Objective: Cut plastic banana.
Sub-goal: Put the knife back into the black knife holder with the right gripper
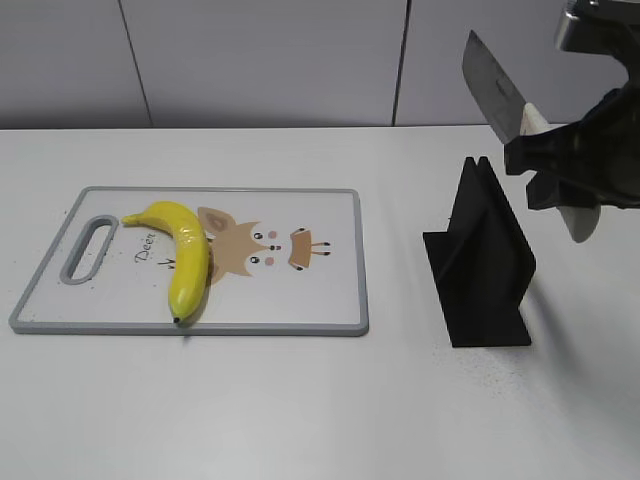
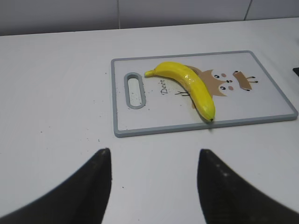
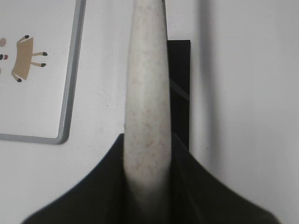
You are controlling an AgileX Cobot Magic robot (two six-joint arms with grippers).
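Observation:
My right gripper is going to let go of the knife in the top of the black knife stand (image 1: 495, 190), with the knife's cream handle sticking out.
The yellow plastic banana (image 1: 183, 256) lies whole on the left part of the white cutting board (image 1: 330, 300), dark tip toward the front edge. It also shows in the left wrist view (image 2: 191, 85). My right gripper (image 1: 556, 168) is shut on the cream handle of a knife (image 1: 493, 84), held in the air above and right of the black knife stand (image 1: 480, 260). The handle (image 3: 147, 93) fills the right wrist view. My left gripper (image 2: 154, 156) is open and empty above bare table in front of the board; it is out of the exterior view.
The cutting board (image 2: 140, 128) has a grey rim, a handle slot at its left end and a cartoon deer print. The black stand stands to the board's right. A pale panelled wall runs behind the table.

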